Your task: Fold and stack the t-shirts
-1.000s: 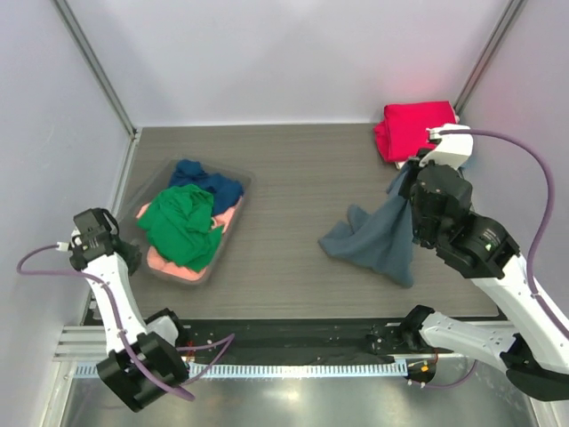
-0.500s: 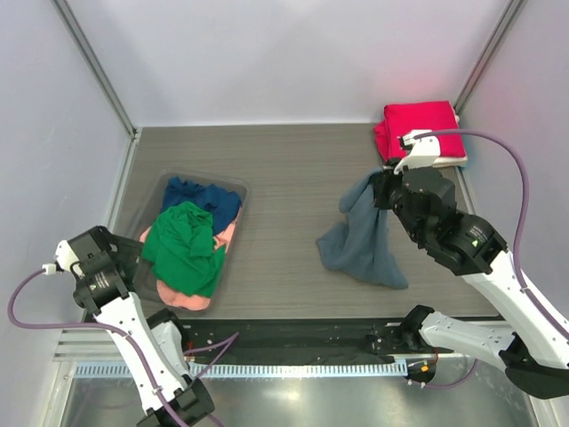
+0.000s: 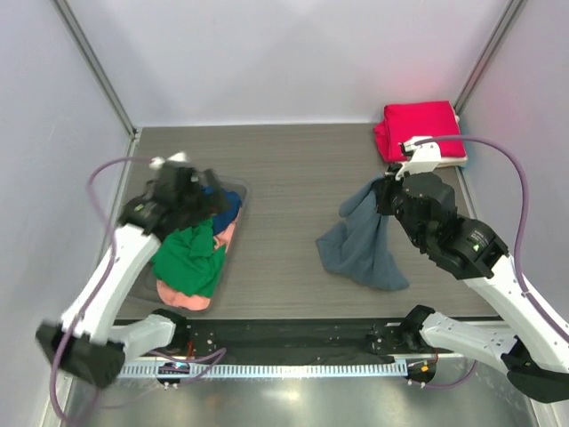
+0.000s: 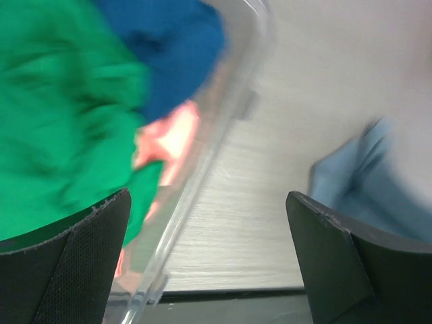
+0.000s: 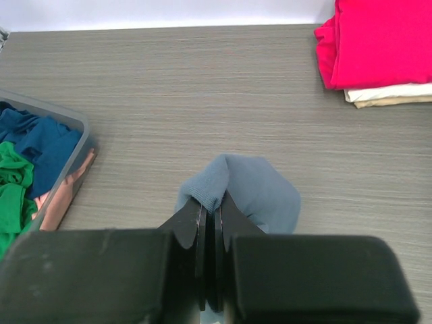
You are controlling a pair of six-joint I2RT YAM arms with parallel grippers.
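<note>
The clear bin's rim (image 3: 234,239) (image 4: 192,184) beside the salmon-pink t-shirt, on the side facing the slate grey-blue t-shirt, should be gripped next by my left gripper.
My right gripper (image 5: 211,202) (image 3: 380,194) is shut on a bunched fold of the slate grey-blue t-shirt (image 5: 253,185) (image 3: 360,247). That fold is lifted, and the rest of the shirt trails crumpled on the table. A folded red t-shirt (image 3: 422,129) (image 5: 385,40) lies on a cream one (image 5: 385,94) at the back right. My left gripper (image 4: 208,202) (image 3: 200,197) hovers open and empty over the right rim of the clear bin (image 4: 229,101). The bin holds green (image 4: 54,121) (image 3: 188,253), navy (image 4: 169,47) and salmon-pink (image 4: 169,138) t-shirts.
The clear plastic bin (image 3: 242,191) stands at the left of the wooden tabletop (image 3: 284,169). Grey walls close in the left, back and right sides. A dark rail runs along the near edge (image 3: 293,342) by the arm bases.
My left arm has swung from the table's left edge to above the bin, and its jaws have opened wide. My right gripper drew the grey-blue shirt slightly left and nearer, then held.
</note>
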